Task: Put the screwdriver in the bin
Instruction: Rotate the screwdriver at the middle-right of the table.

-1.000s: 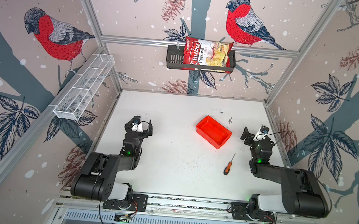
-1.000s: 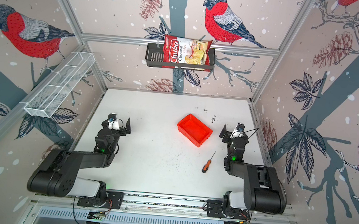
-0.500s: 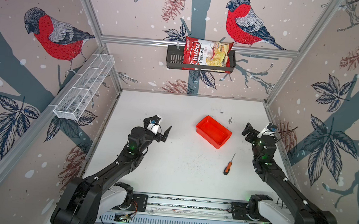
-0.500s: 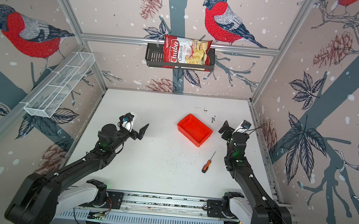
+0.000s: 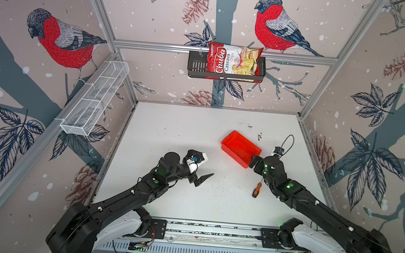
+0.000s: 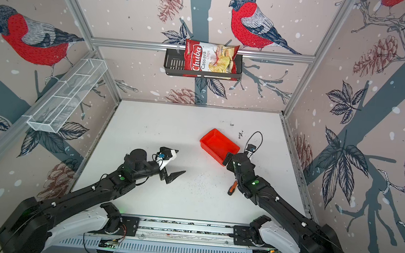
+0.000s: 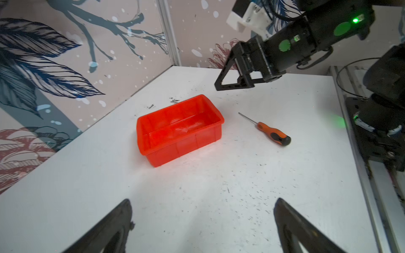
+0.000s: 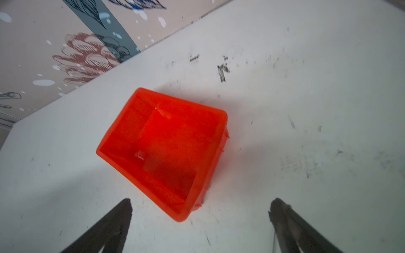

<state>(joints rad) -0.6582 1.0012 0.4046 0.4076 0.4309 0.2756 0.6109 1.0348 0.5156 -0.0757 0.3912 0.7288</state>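
Next, I move my right gripper to the screwdriver and close it on the orange front of its handle (image 5: 258, 186), just behind the thin metal rod.
The screwdriver (image 5: 256, 189) (image 6: 232, 187), with an orange-and-black handle, lies flat on the white table right of centre. Its thin shaft runs under my right wrist in both top views; the left wrist view shows the whole screwdriver (image 7: 271, 133). The red-orange bin (image 5: 241, 148) (image 6: 219, 144) (image 7: 179, 129) (image 8: 171, 142) stands empty just beyond it. My right gripper (image 5: 255, 162) (image 8: 200, 200) hovers open over the bin's near corner, holding nothing. My left gripper (image 5: 204, 170) (image 7: 202, 200) is open and empty above mid-table, left of both things. The right wrist view shows only part of the screwdriver's shaft, at its bottom edge by the right finger.
A black slotted basket (image 5: 197, 65) holding a chips bag (image 5: 233, 63) hangs on the back wall. A long white wire-mesh basket (image 5: 95, 101) is fixed to the left wall. Metal frame posts and patterned walls close in the table on three sides.
Both arms have unfolded and swung inward. The left gripper moved toward mid-table, the right gripper toward the bin's near corner. Screwdriver and bin have not moved.
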